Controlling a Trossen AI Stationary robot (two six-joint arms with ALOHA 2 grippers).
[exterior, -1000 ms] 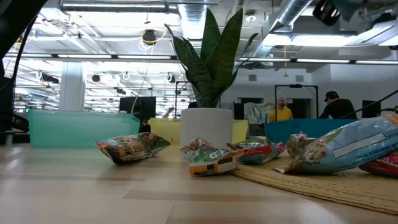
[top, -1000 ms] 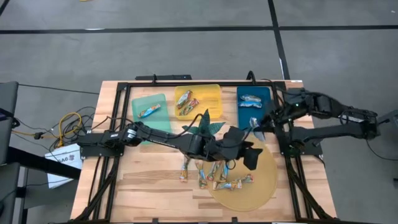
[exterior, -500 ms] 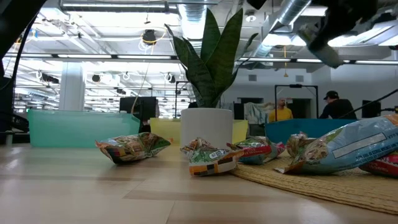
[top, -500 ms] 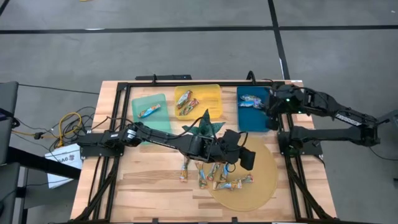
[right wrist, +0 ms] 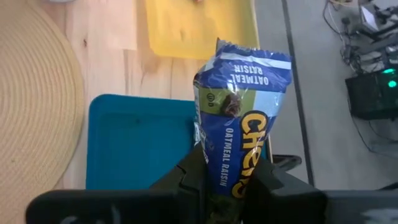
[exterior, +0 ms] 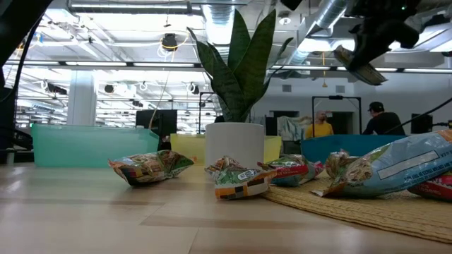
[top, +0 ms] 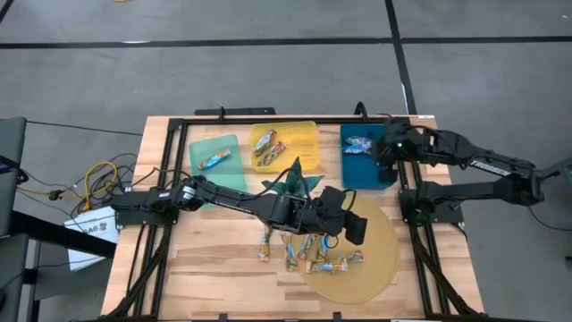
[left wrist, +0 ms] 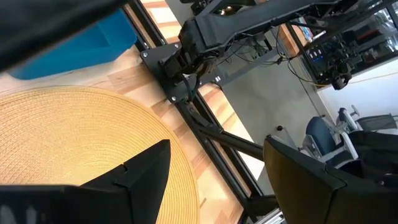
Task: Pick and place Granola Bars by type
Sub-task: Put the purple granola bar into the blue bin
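Note:
The robot's right gripper will release the blue granola bar in the blue tray's middle (top: 357, 160) (right wrist: 171, 146), next to the two bars lying there.
My right gripper (top: 386, 154) is above the blue tray (top: 362, 165) at the table's far right, shut on a blue granola bar (right wrist: 239, 118). It also shows high up in the low view (exterior: 367, 49). Two bars lie in that tray. My left gripper (left wrist: 217, 180) is open over the round woven mat (top: 375, 259), close to the loose pile of multicoloured bars (top: 308, 252) that lie flat on the table and the mat's edge. In the low view these bars (exterior: 240, 180) lie in front of the plant pot, and a blue one (exterior: 395, 169) rests on the mat. My right gripper pinches the blue bar by one end (right wrist: 224, 180) between its two fingers. The rest of the wrapper sticks out past the fingertips, in line with them. The fingers slant down from the table's right side. The bar is lifted clear above the blue tray.
A green tray (top: 214, 174) with one bar and a yellow tray (top: 295, 134) with two bars sit along the far edge. The potted green plant (top: 290, 182) stands mid-table between the trays and the pile. A black frame rail (top: 420, 241) runs along the table's right side.
My right gripper has carried the blue bar up from beside the mat's far right edge toward the far edge and now is over the blue tray. It has come into the low view's top right. The bar stays shut in its fingers.

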